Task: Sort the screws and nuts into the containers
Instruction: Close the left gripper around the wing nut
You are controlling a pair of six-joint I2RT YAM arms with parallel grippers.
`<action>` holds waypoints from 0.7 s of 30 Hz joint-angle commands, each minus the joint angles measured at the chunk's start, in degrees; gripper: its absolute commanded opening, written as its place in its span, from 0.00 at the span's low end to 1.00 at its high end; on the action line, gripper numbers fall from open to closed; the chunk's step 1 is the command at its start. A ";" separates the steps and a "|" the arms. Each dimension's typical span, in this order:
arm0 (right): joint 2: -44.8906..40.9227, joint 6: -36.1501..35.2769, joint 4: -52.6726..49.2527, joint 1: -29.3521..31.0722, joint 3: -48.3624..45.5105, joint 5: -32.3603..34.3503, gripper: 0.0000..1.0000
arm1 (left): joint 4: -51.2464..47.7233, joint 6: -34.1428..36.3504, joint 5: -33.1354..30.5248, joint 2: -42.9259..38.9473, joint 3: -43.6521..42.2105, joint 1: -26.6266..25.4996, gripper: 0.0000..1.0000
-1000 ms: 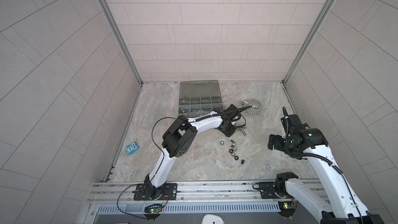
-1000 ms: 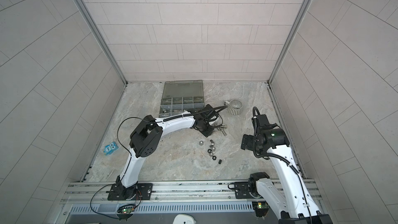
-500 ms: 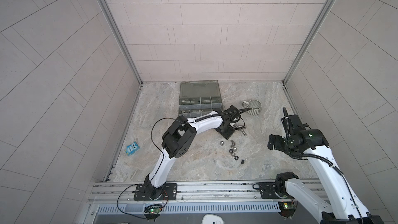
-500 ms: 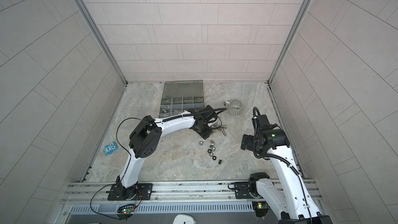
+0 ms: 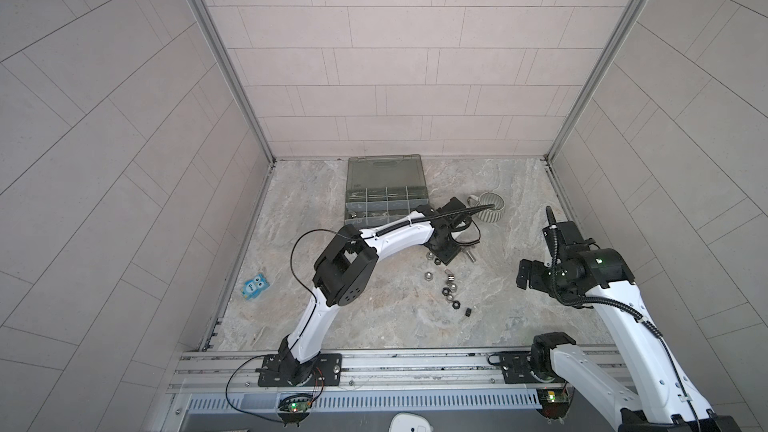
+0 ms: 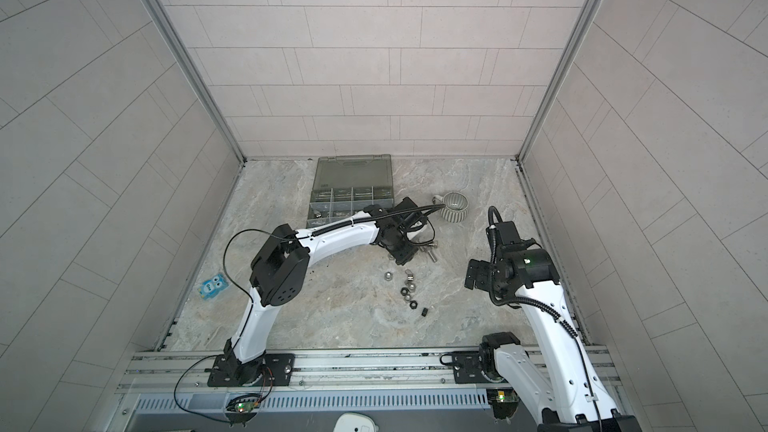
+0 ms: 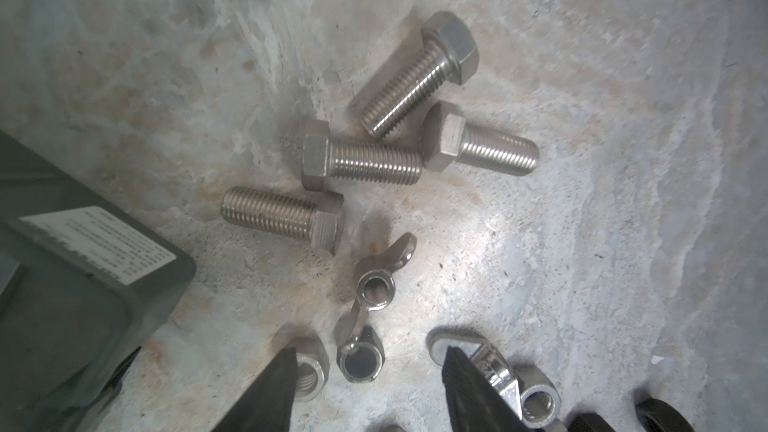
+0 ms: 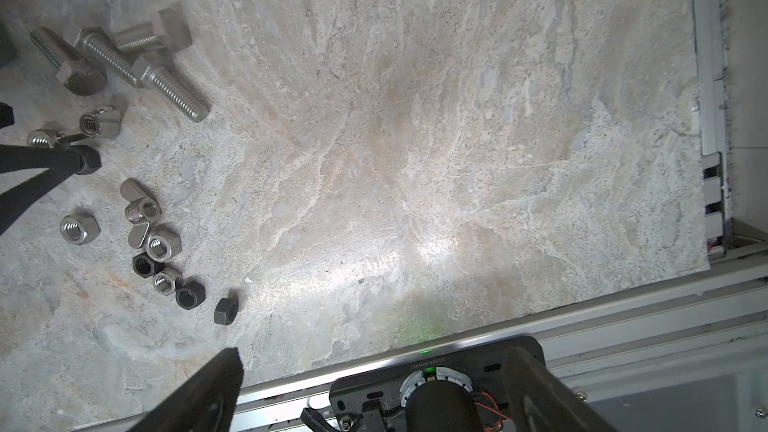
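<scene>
Next, my left gripper reaches forward and pinches the wing nut's middle (image 7: 375,288) first, since the wing nut's lower wing rests over the hex nut at its fingers.
Several silver screws (image 7: 361,160) lie in a loose heap on the marble floor, also seen in the right wrist view as screws (image 8: 124,56). My left gripper (image 7: 369,353) is open and low over the nuts. A silver hex nut (image 7: 361,357) lies between its fingers, clear of both. Another nut (image 7: 309,367) sits against one fingertip, and a wing nut (image 7: 498,376) lies partly under the other. More nuts (image 5: 451,288) are scattered nearer the front, silver and black. The containers (image 5: 386,201) are in the open case behind. My right gripper (image 5: 528,276) hangs open and empty, off to the right.
A striped mug (image 5: 490,207) stands upright right of the organizer case (image 6: 353,184). A small blue owl figure (image 5: 255,285) sits near the left wall. The metal base rail (image 8: 582,326) runs along the front edge, below my right gripper (image 8: 376,367).
My left gripper has stayed low over the screws and nuts, shifting only slightly. The right arm has not moved.
</scene>
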 commanded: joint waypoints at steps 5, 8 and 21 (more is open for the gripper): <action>-0.34 0.27 -0.93 -0.21 -0.03 0.58 0.99 | -0.10 1.99 0.40 3.14 3.49 -0.08 0.62; -0.24 0.29 -1.00 -0.21 0.05 0.63 0.99 | -0.60 2.31 0.71 4.52 4.79 -0.13 0.62; 0.60 0.28 -0.58 -0.55 -0.20 0.77 0.99 | -0.92 2.01 2.11 6.20 4.39 -0.13 0.58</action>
